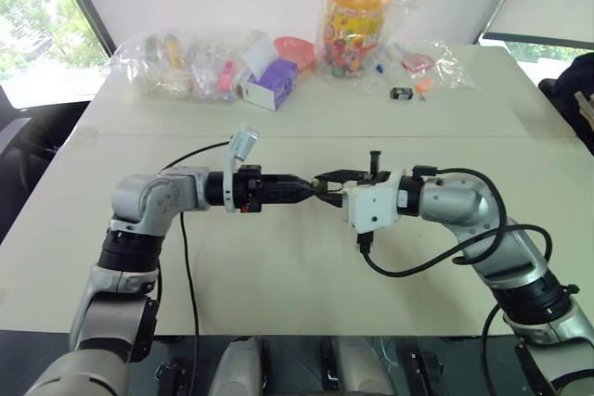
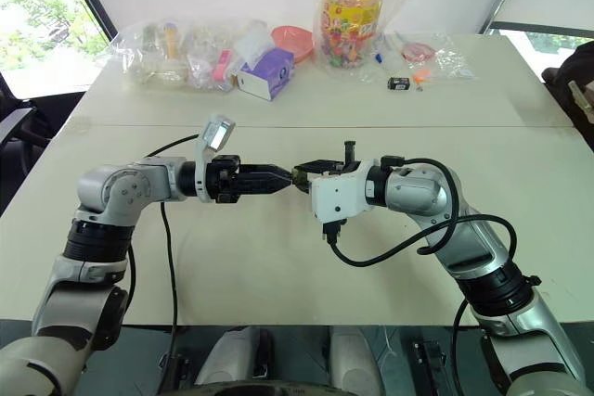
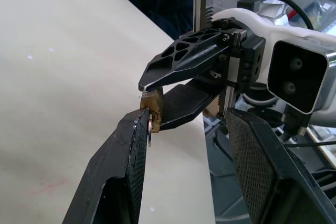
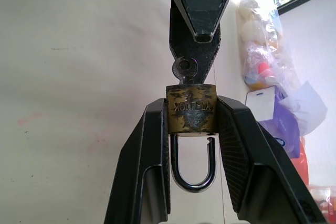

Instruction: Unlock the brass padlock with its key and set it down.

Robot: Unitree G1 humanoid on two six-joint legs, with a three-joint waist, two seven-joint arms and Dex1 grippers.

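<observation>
The shackle's leg is free but faces back into my right gripper, so next my left gripper leaves the key and takes the padlock's body (image 4: 191,109).
The brass padlock (image 4: 191,107) is pinched by its sides between my right gripper's (image 4: 192,109) fingers, held above the table (image 1: 278,266). Its silvery shackle (image 4: 194,174) points back toward the wrist, and one leg stands free of the body. A small silver key (image 4: 185,69) sticks out of the lock's other end. My left gripper (image 3: 186,116) faces the right one tip to tip and is open. One of its fingers (image 3: 126,156) rests against the key's head (image 3: 150,127); the other (image 3: 273,171) stands well apart. Both meet mid-table (image 1: 316,187).
Along the table's far edge lie clear bags of small items (image 1: 176,64), a purple-and-white box (image 1: 271,83), a pink bowl (image 1: 295,48), a candy jar with an orange lid (image 1: 355,16) and a small black item with orange bits (image 1: 402,93). A person sits at the right edge (image 1: 577,90).
</observation>
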